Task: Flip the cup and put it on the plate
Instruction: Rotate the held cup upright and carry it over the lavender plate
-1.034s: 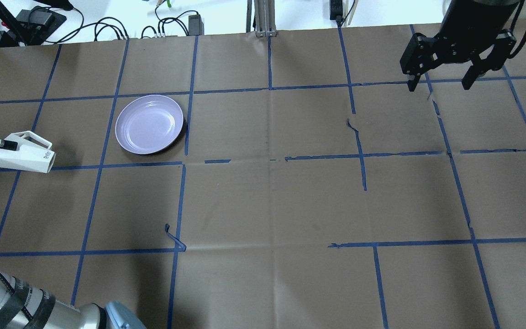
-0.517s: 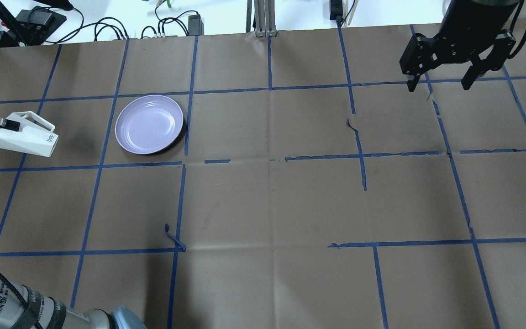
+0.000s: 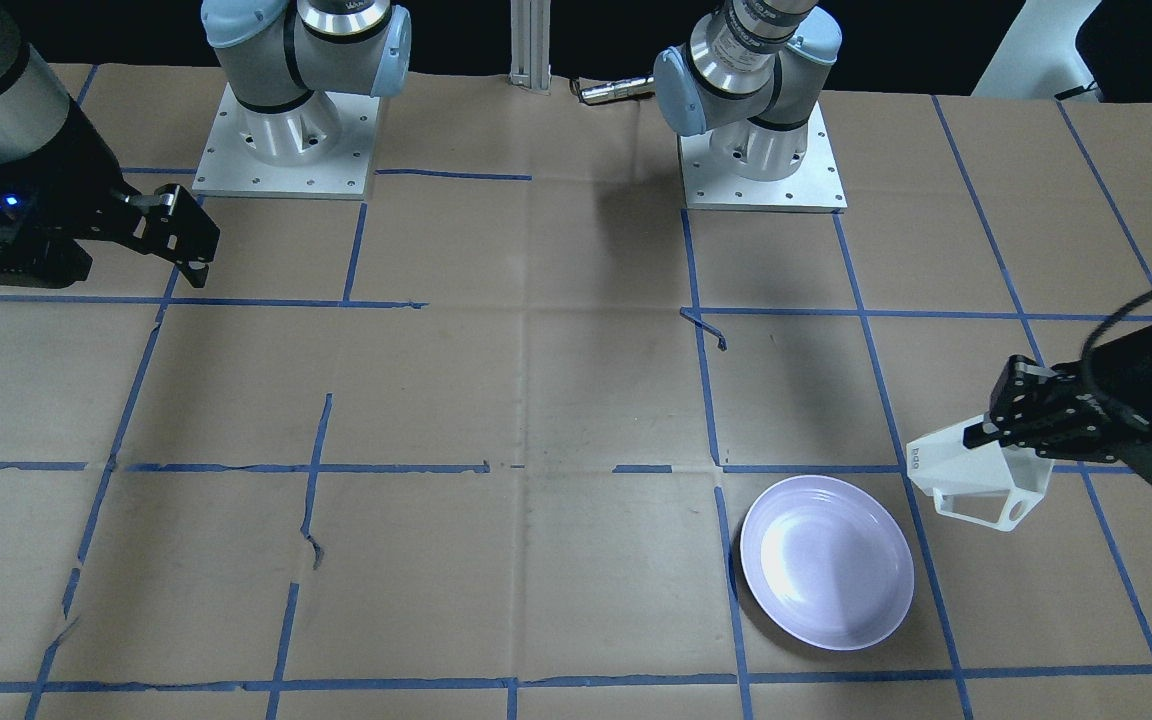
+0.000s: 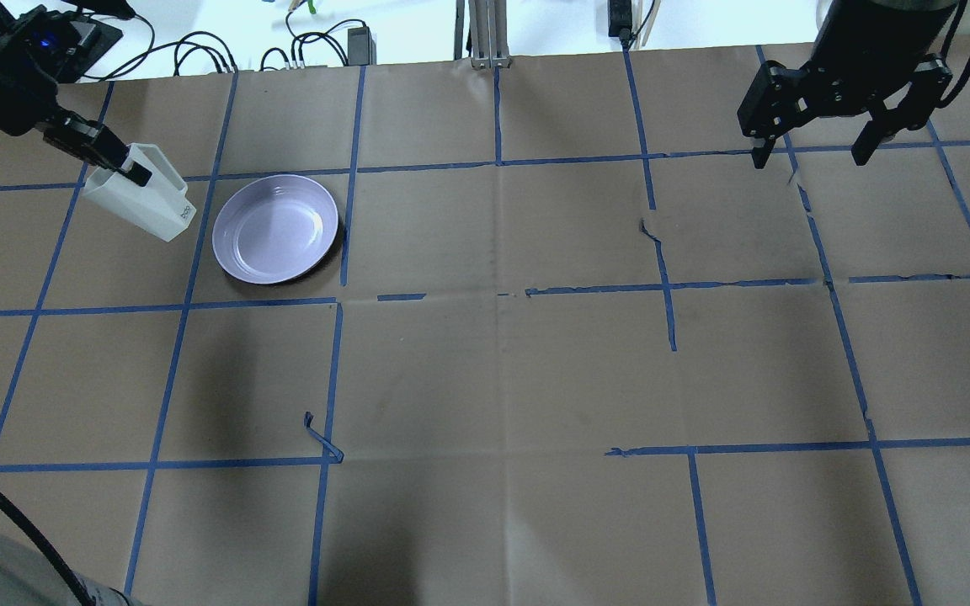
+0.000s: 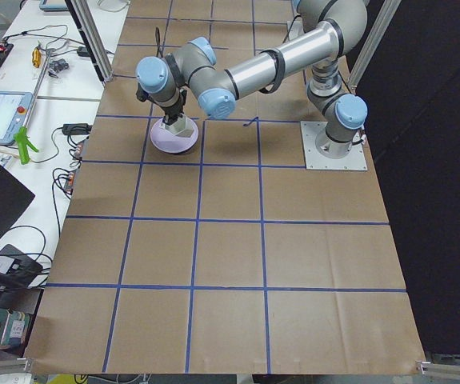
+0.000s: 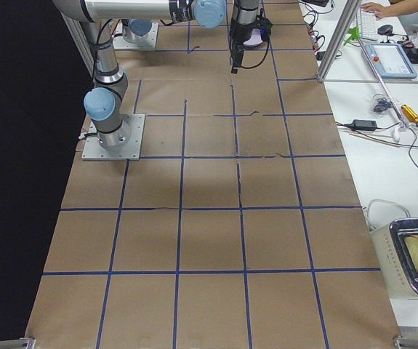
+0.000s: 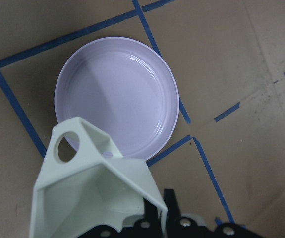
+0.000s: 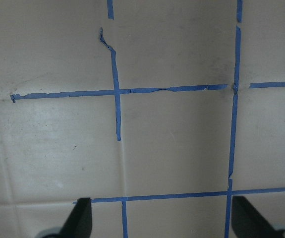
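Observation:
I need to release the white faceted cup, still tilted in the air beside the plate, with my left gripper on the middle of the lavender plate (image 3: 835, 564) (image 7: 115, 100).
My left gripper (image 4: 119, 168) is shut on the rim of the white faceted cup (image 4: 144, 198), holding it tilted in the air, base pointing toward the plate. The lavender plate (image 4: 276, 228) lies on the table just right of the cup. In the front-facing view the cup (image 3: 976, 475) hangs beside the plate (image 3: 826, 560), held by the left gripper (image 3: 1001, 430). The left wrist view shows the cup (image 7: 87, 193) close up with the plate (image 7: 115, 96) beyond it. My right gripper (image 4: 807, 158) is open and empty at the far right.
The table is brown paper with a blue tape grid (image 4: 498, 160). A loose curl of tape (image 4: 321, 438) sticks up near the middle left. Cables and power bricks (image 4: 317, 42) lie past the far edge. The arm bases (image 3: 761, 150) stand at the robot's side.
My left gripper has carried the cup up and away from the left edge toward the plate, turning it so its base points at the plate. The right arm has not moved.

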Available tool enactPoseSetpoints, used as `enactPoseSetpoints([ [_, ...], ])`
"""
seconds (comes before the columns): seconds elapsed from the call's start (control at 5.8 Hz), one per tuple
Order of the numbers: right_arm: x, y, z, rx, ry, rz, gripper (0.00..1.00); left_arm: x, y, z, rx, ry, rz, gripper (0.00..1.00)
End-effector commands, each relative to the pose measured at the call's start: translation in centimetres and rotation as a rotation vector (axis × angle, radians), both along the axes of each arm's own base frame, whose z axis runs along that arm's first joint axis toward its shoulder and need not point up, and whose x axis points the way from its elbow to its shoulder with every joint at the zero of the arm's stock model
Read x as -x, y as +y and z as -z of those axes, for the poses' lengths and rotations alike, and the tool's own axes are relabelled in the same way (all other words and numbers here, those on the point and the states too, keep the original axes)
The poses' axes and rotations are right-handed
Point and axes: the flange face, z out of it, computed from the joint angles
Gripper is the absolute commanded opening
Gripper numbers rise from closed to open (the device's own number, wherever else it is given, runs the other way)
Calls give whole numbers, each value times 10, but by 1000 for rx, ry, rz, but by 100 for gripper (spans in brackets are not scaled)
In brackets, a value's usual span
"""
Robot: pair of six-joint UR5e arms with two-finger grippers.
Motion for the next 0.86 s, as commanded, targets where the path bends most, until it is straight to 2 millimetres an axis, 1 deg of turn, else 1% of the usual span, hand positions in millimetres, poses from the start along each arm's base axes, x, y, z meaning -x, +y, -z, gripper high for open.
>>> enactPoseSetpoints([
  [0.0,0,0,0,0,0,0,100,79,0,32,95,-185,-19,1],
  [0.17,0,0,0,0,0,0,100,126,-2,55,134,-255,-19,1],
  [0.34,0,0,0,0,0,0,100,154,1,71,119,-305,-17,1],
  [0.52,0,0,0,0,0,0,100,151,1,93,87,-387,-43,2],
  [0.69,0,0,0,0,0,0,100,152,-1,115,116,-396,-127,2],
])
